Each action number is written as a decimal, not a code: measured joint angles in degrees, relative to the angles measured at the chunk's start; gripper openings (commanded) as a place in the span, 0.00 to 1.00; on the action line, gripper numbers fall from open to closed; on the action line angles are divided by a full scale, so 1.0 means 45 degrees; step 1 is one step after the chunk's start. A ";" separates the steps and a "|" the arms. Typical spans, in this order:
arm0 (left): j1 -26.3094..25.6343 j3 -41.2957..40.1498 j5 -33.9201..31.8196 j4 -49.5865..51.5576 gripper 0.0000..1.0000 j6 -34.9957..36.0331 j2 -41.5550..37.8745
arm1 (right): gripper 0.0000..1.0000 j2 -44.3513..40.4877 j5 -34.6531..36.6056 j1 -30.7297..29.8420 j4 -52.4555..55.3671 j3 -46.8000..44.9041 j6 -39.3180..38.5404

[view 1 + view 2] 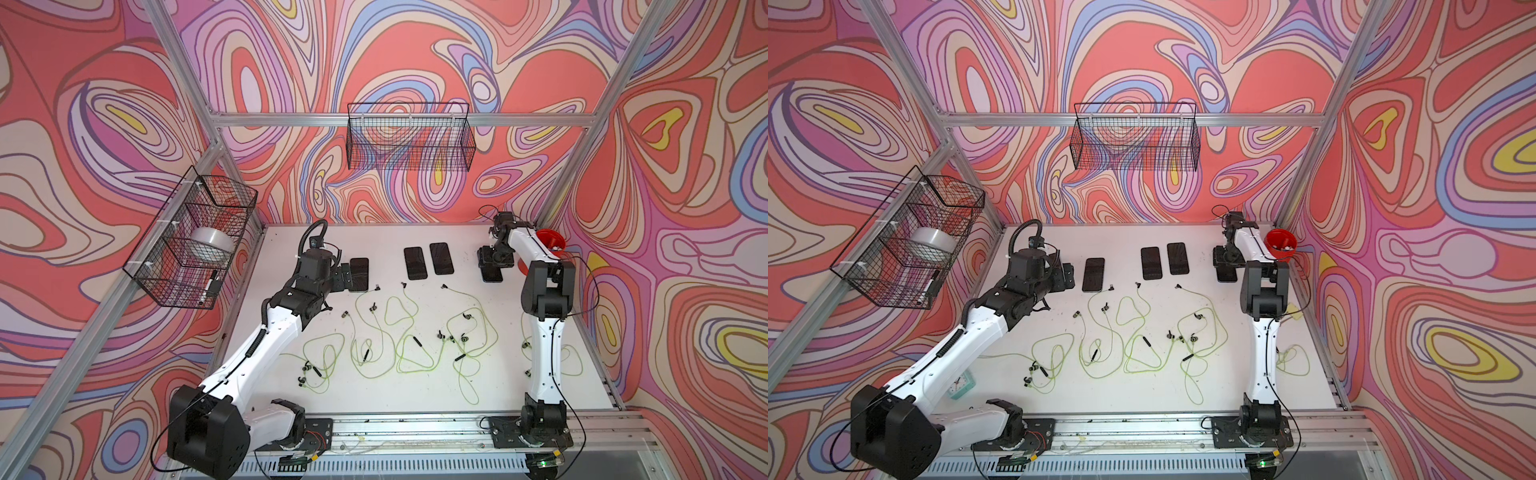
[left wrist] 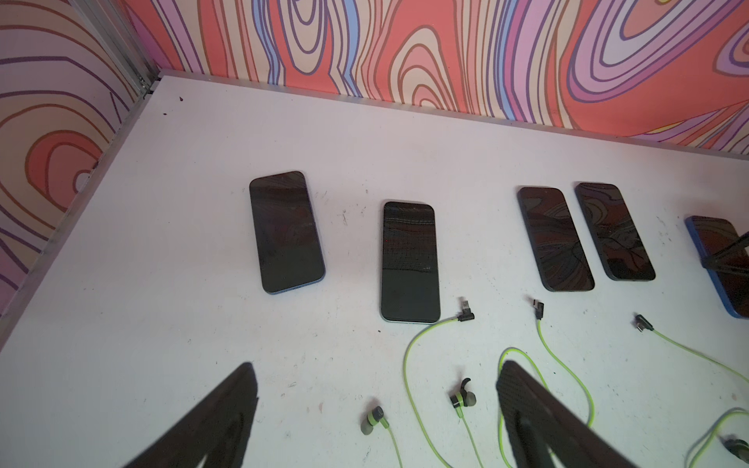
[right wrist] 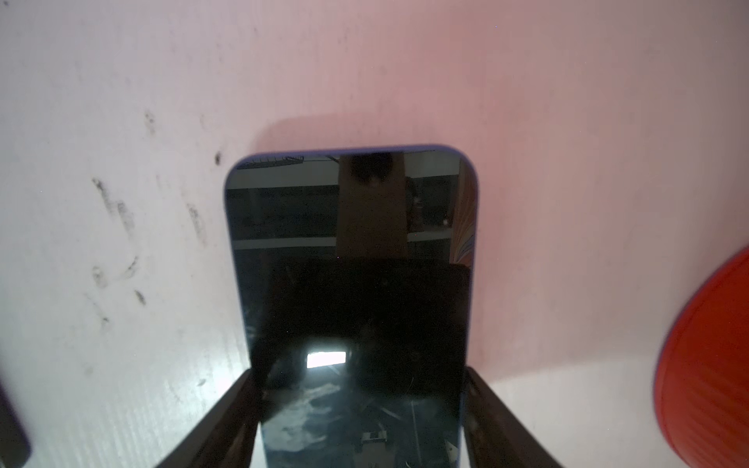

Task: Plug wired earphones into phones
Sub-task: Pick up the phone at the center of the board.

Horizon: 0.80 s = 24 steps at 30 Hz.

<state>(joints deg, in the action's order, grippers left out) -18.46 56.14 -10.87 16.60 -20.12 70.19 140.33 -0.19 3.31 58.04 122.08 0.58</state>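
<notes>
My right gripper is to let go of the black phone between the loose earphone plugs (image 1: 426, 304), in front of the pair of phones that sit close together.
Several black phones lie in a row near the back of the white table (image 1: 415, 395): in the left wrist view I see them at phone (image 2: 285, 231), phone (image 2: 409, 261), phone (image 2: 553, 239), phone (image 2: 614, 231) and the far right phone (image 2: 721, 263). Yellow-green wired earphones (image 1: 390, 332) sprawl in loops in front of them, plugs (image 2: 466, 312) lying loose near the phones. My left gripper (image 2: 377, 370) hovers open over two earbuds (image 2: 462, 399). My right gripper (image 3: 360, 375) has its fingers (image 3: 472, 389) against both long sides of the rightmost phone (image 3: 352, 227).
A red bowl (image 1: 1281, 245) stands at the back right corner, close to the right arm. Wire baskets hang on the left wall (image 1: 195, 237) and back wall (image 1: 409, 137). A small clock (image 1: 961, 382) sits under the left arm.
</notes>
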 measured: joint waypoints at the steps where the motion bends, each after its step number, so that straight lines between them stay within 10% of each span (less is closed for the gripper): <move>1: 0.0000 0.0000 0.0005 0.0000 0.94 -0.0015 0.0000 | 0.54 -0.0078 0.0000 0.0000 0.0005 -0.0121 0.0029; 16: 0.0000 0.0000 0.0287 -0.0024 0.93 -0.0262 0.0053 | 0.49 -0.3429 0.0068 -0.0544 0.0685 -0.3109 0.0772; 24: 0.0000 -0.0092 0.0423 -0.0073 0.93 -0.0554 0.0180 | 0.47 -0.4877 0.0321 -0.3575 0.0733 -0.3905 0.1753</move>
<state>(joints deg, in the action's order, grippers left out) -18.46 55.72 -8.97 16.27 -22.61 71.00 118.39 1.26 -12.78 61.34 104.51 8.47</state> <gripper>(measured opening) 0.928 0.717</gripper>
